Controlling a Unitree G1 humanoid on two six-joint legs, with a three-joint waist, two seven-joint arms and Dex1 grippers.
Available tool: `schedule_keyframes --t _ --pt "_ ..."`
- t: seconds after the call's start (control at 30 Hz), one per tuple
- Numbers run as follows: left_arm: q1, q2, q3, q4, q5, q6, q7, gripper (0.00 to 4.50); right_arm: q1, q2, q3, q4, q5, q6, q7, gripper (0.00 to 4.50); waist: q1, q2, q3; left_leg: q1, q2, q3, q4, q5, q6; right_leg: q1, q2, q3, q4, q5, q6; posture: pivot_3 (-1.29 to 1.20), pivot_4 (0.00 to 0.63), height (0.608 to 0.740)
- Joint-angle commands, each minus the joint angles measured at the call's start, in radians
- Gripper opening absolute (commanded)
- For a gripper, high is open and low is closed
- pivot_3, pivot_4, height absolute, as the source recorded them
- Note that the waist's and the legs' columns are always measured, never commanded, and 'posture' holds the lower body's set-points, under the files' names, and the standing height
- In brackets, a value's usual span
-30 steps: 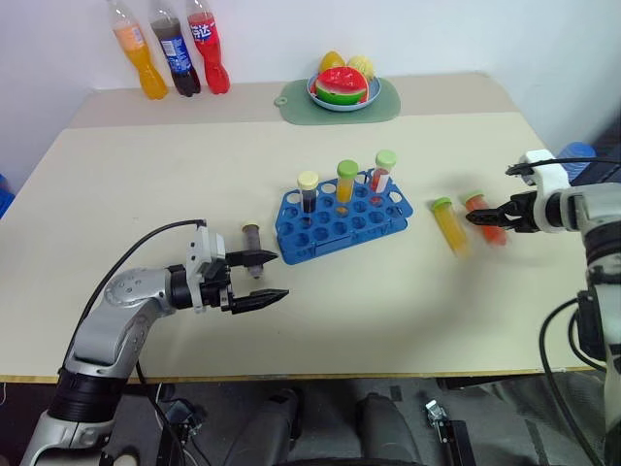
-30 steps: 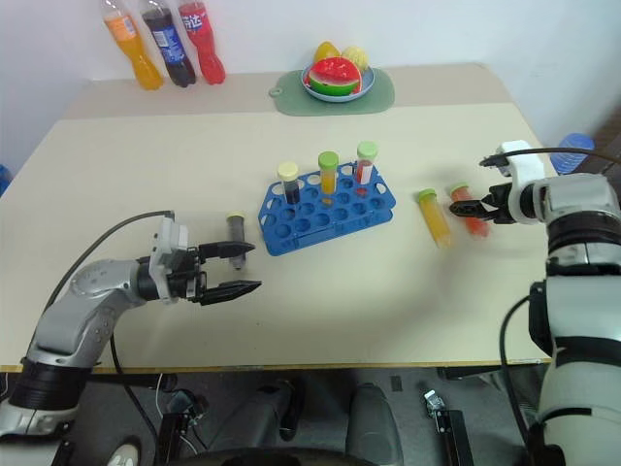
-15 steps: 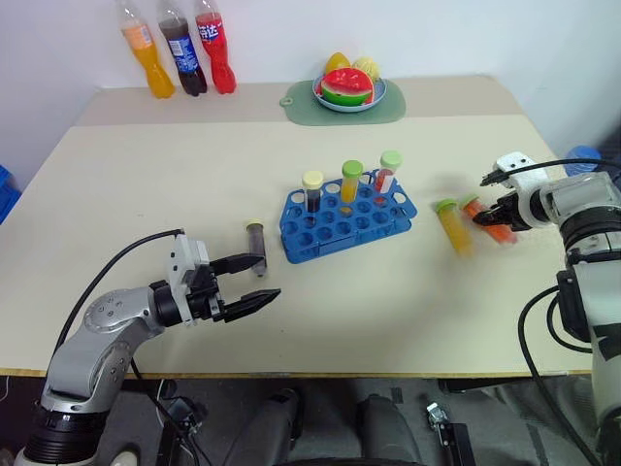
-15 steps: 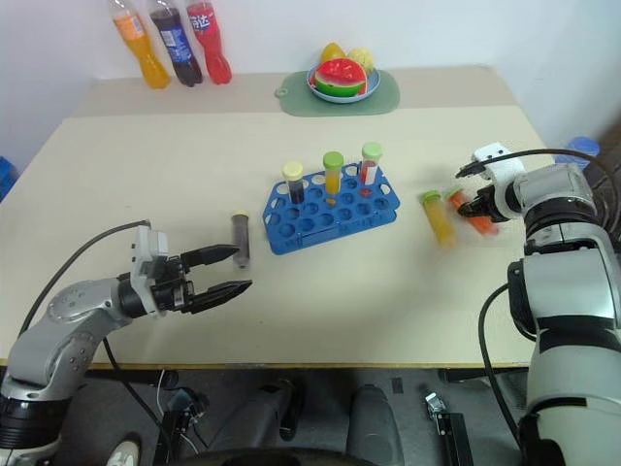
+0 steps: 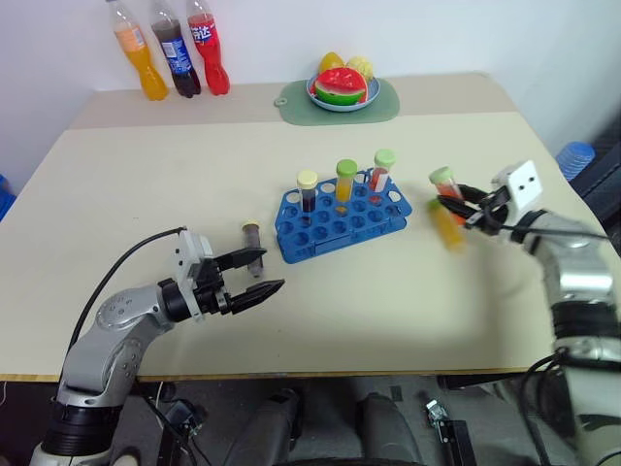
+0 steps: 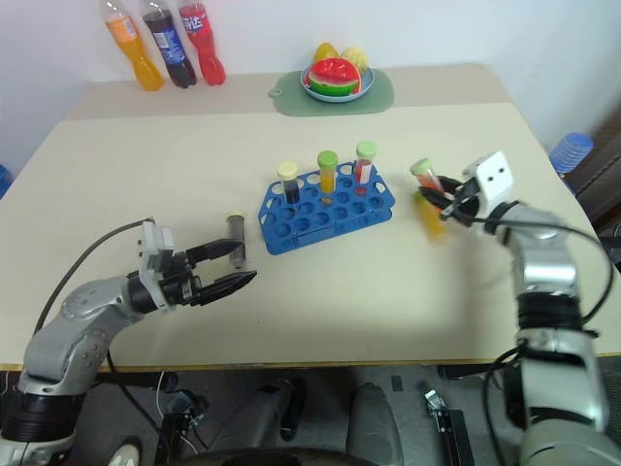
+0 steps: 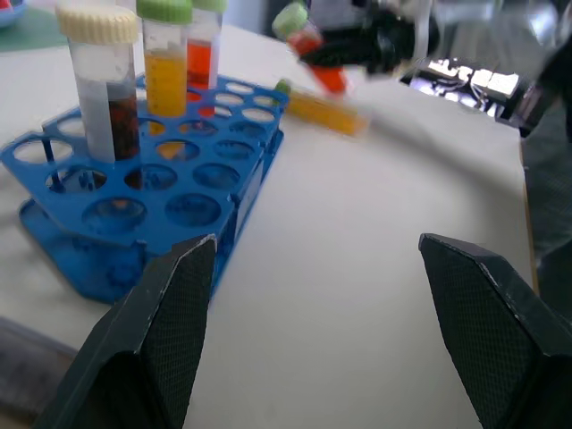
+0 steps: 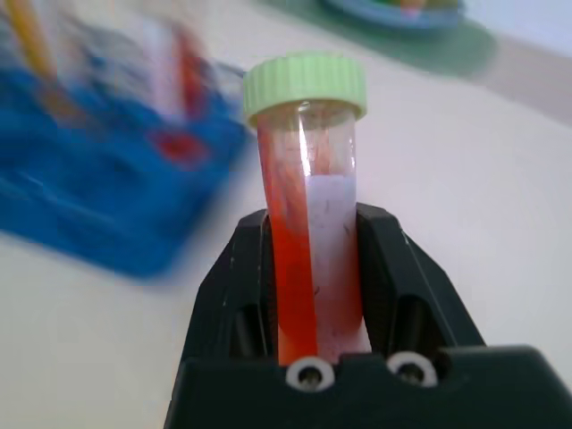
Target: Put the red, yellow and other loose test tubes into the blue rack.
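Note:
The red test tube will go from my right gripper into the blue rack's front corner hole [image 5: 393, 208] [image 8: 174, 204] nearest the yellow test tube.
The blue rack [image 5: 340, 221] stands mid-table with three capped tubes upright in its back row. My right gripper [image 5: 454, 202] is shut on the red test tube [image 8: 308, 223], green cap up, held tilted above the table just right of the rack. Below it, the yellow test tube [image 5: 449, 226] lies on the table. A dark brown tube [image 5: 252, 236] lies left of the rack. Just in front of that tube, my left gripper [image 5: 260, 274] stands open and empty, pointing towards the rack [image 7: 134, 188].
Three soda bottles [image 5: 175, 49] stand at the far left corner. A fruit plate [image 5: 343, 97] sits on a green mat at the back. The table's front edge runs close below my left arm.
My right gripper shut on the red tube, lifted it off the table and carried it left towards the rack. The left gripper has kept its place, open.

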Motion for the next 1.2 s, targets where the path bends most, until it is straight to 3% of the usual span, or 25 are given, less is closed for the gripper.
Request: schedule_keyframes --t 0.03,0.23,0.37,0.8,1.2 --pt "-0.030 0.007 0.001 0.018 -0.003 -0.010 -0.021 3.78 0.005 0.128 -0.082 -0.179 0.127 -0.031 -0.116 0.74 0.001 0.000 0.000 0.000 0.000 0.000 0.001 0.000 0.000 0.000 0.001 0.000 0.000 0.000 0.000 0.00 0.150 0.740" --pt "-0.047 0.008 0.015 0.027 -0.011 -0.006 -0.019 3.78 0.037 0.302 -0.074 -0.267 0.179 -0.041 -0.233 0.74 0.005 -0.001 0.000 0.001 0.000 -0.002 0.001 0.000 -0.001 0.000 0.005 0.000 -0.001 0.001 0.000 0.00 0.150 0.740" --pt "-0.032 0.006 0.021 0.011 -0.017 -0.002 -0.009 3.78 0.063 0.352 -0.045 -0.303 0.174 -0.037 -0.266 0.74 0.002 -0.001 -0.001 0.001 0.001 -0.003 0.000 0.001 -0.001 0.000 0.005 0.000 0.000 0.001 -0.001 0.00 0.150 0.740" --pt "-0.001 0.007 0.032 -0.019 -0.028 0.009 0.008 3.78 0.025 0.428 0.015 -0.122 0.133 -0.140 -0.278 0.74 -0.002 0.000 -0.001 0.002 0.003 -0.004 -0.001 0.001 -0.002 -0.001 0.008 0.000 0.000 0.002 -0.002 0.00 0.150 0.740" --pt "0.031 0.005 0.037 -0.050 -0.029 0.010 0.024 3.78 -0.032 0.405 0.005 0.103 0.076 -0.310 -0.298 0.74 -0.001 -0.001 -0.001 0.007 0.004 -0.004 -0.001 0.002 -0.003 0.001 0.011 0.001 0.000 0.003 -0.004 0.00 0.150 0.740"
